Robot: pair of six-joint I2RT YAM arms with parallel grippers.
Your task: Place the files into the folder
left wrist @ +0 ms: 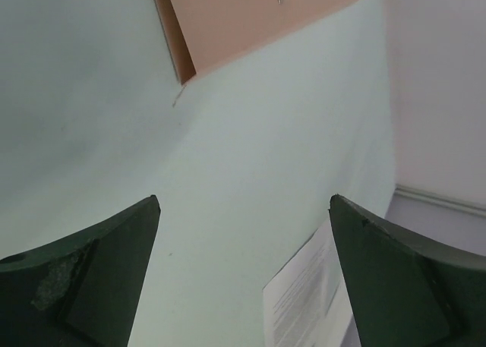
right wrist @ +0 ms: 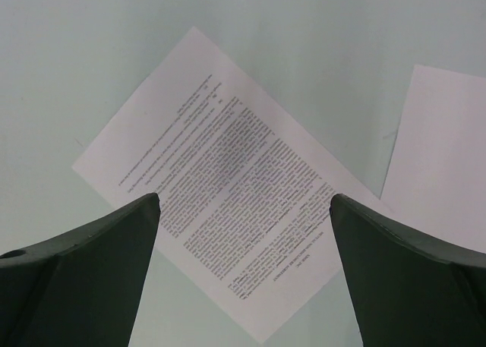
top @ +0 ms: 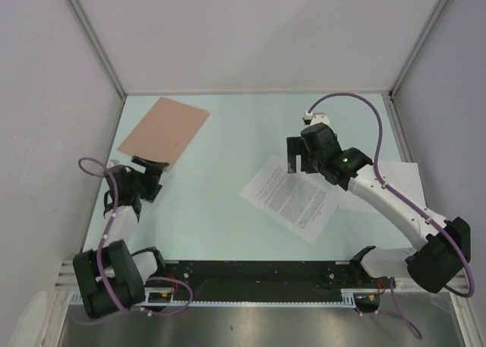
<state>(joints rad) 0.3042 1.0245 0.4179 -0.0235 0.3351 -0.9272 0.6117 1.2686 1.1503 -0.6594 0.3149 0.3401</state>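
Note:
The salmon folder should open for the files. So my left gripper should close on the near edge (top: 154, 161) (left wrist: 171, 39) of the folder's top cover.
The salmon folder (top: 163, 130) lies closed and flat at the far left of the table; it also shows in the left wrist view (left wrist: 258, 20). The printed sheet (top: 292, 199) lies flat mid-table, turned diagonally. The plain white sheet (top: 400, 177) lies at the right, partly under the right arm. My left gripper (top: 150, 167) is open and empty, just at the folder's near edge. My right gripper (top: 299, 160) is open and empty, hovering above the printed sheet's far corner. In the right wrist view the printed sheet (right wrist: 228, 172) lies below the jaws, with the plain sheet (right wrist: 444, 157) beside it.
White walls with metal frame posts enclose the pale green table (top: 228, 172) at the back and on both sides. A black rail (top: 258, 282) runs along the near edge between the arm bases. The printed sheet's corner also shows in the left wrist view (left wrist: 311, 301).

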